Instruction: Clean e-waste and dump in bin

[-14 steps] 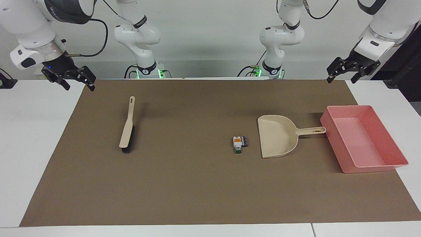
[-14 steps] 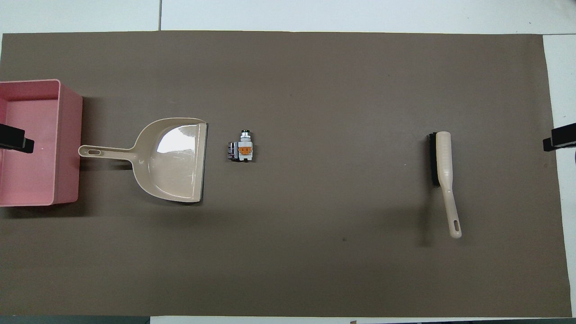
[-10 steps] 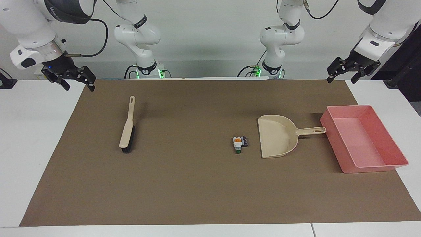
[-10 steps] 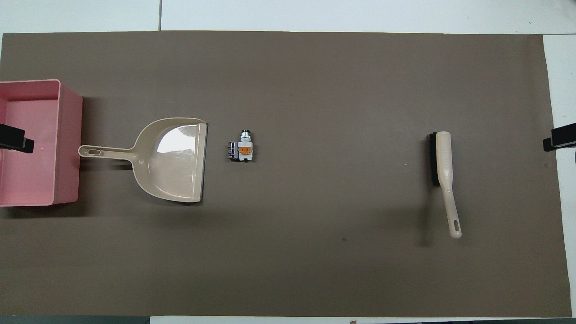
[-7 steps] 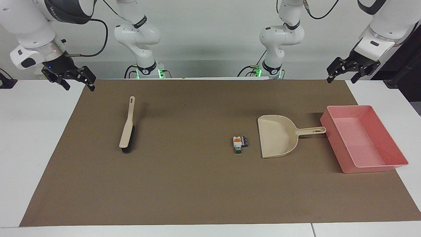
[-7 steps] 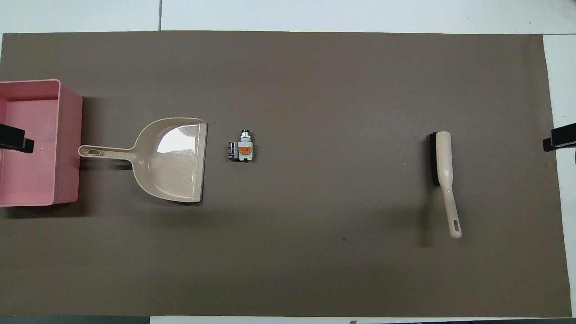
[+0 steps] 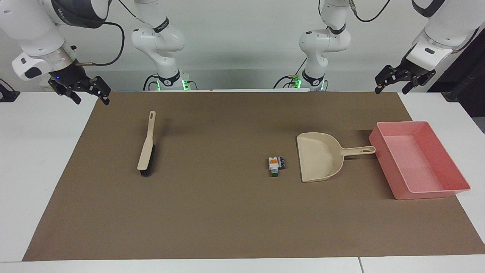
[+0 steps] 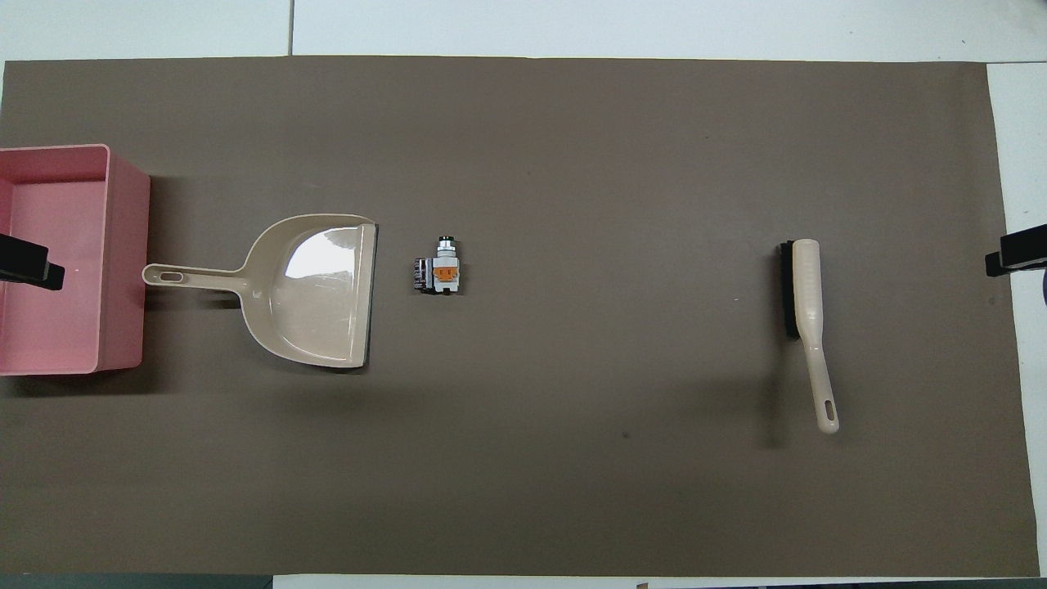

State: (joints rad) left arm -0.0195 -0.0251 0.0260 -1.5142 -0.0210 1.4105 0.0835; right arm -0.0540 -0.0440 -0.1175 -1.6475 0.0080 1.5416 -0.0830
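Note:
The beige hand brush has black bristles and an end hole, and my right gripper should next close between them on the middle of the handle [image 8: 816,377].
The e-waste [image 7: 275,164] lies on the brown mat: a white piece with an orange patch and green tip, with a small black block [image 7: 282,163] touching it. It also shows in the overhead view [image 8: 440,274]. The pink bin [image 7: 424,194] stands at the left arm's end of the table, also in the overhead view [image 8: 123,262]. My left gripper [image 7: 391,90] hangs open and empty, high in the air at that end. My right gripper [image 7: 92,99] hangs open and empty, high at the right arm's end.
A beige dustpan [image 7: 318,157] lies between the e-waste and the bin, its mouth toward the e-waste and its handle toward the bin. A beige hand brush [image 7: 146,149] with black bristles lies toward the right arm's end. The brown mat [image 7: 212,212] covers the white table.
My left gripper has shifted very slightly. Nothing on the table has moved.

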